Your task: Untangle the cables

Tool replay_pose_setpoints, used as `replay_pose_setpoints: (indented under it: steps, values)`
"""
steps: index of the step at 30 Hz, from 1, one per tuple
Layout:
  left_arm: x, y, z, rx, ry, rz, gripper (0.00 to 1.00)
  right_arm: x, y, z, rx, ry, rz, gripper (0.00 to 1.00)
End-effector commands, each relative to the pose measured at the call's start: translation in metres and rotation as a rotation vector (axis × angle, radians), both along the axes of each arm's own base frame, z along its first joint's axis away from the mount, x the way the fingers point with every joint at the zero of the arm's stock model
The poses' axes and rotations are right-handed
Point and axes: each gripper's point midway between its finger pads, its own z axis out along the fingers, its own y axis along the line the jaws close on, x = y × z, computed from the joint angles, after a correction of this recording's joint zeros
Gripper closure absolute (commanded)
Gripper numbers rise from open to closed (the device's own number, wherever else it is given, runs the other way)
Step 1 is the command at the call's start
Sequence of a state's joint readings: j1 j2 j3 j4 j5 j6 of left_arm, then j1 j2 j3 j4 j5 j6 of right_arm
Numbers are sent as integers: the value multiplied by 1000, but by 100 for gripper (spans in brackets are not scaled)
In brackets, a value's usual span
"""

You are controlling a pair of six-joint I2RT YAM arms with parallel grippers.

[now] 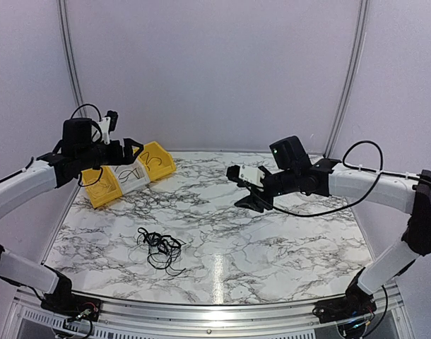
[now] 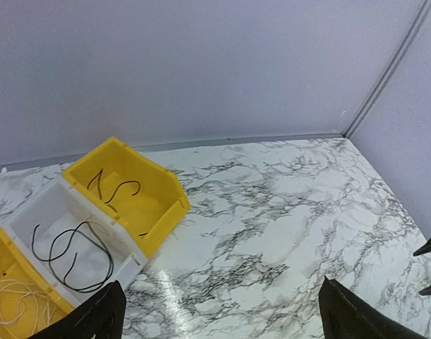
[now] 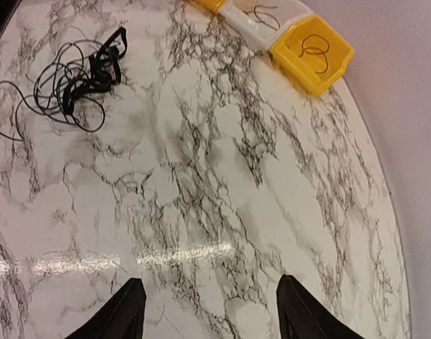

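Note:
I need to close my right gripper on the thick black part of the cables (image 1: 178, 244) (image 3: 68, 106), at the side of the bunch that is farthest from the bins.
The cables (image 1: 161, 247) lie as one tangled bunch of thin black wires on the marble table, left of the middle and towards the near edge. The bunch also shows in the right wrist view (image 3: 78, 78) at the upper left. My left gripper (image 1: 125, 147) is open and empty, held high over the bins at the back left; its view (image 2: 222, 318) shows only bare marble between the jaws. My right gripper (image 1: 247, 191) is open and empty, raised above the table right of the middle, well away from the tangle (image 3: 208, 304).
Three bins stand in a row at the back left: a yellow bin (image 2: 162, 219) with a short black wire, a white bin (image 2: 67, 212) with a looped black cable, and another yellow bin (image 2: 10, 265) with a pale cord. Grey walls close the back and sides.

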State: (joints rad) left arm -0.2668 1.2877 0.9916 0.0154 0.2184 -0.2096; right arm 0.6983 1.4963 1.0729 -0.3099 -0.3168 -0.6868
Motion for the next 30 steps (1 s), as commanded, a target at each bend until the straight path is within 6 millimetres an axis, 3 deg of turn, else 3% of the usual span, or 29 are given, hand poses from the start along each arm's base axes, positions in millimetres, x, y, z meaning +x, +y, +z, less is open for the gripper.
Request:
replay_pose_setpoints:
  steps: [1,3,5,7,9,11,12,18,20,21,22,25,30]
  values:
    - [-12,-50,53,83,-163,-120,1,-4,32,26,96,90,77,37]
    - [-13,-53,58,117,-188,-71,1,-9,47,23,109,156,112,38]
    - [-2,-34,51,135,-180,67,1,-15,66,17,111,217,147,39]
    - [12,-10,28,178,-157,218,1,-27,85,11,116,283,195,42]
    - [10,-16,13,89,-109,134,1,-39,104,5,123,339,244,44]
    - [-3,-32,11,-97,-142,-46,1,-45,118,-6,117,382,265,46]
    - [-5,-28,14,-147,-154,-46,1,-48,123,-8,120,393,272,47]
    - [9,18,-13,-230,-75,250,1,-57,148,-29,120,474,320,50]
    - [15,58,-43,-312,65,526,1,-57,155,-34,125,496,324,50]
    - [19,68,-55,-326,136,593,1,-56,157,-35,134,509,326,50]
    - [27,64,-66,-290,198,566,1,-57,160,-37,139,526,328,50]
    - [40,30,-57,-89,247,303,1,-61,166,-47,123,556,334,51]
    - [30,32,-32,-39,146,261,1,-65,173,-59,103,567,338,51]
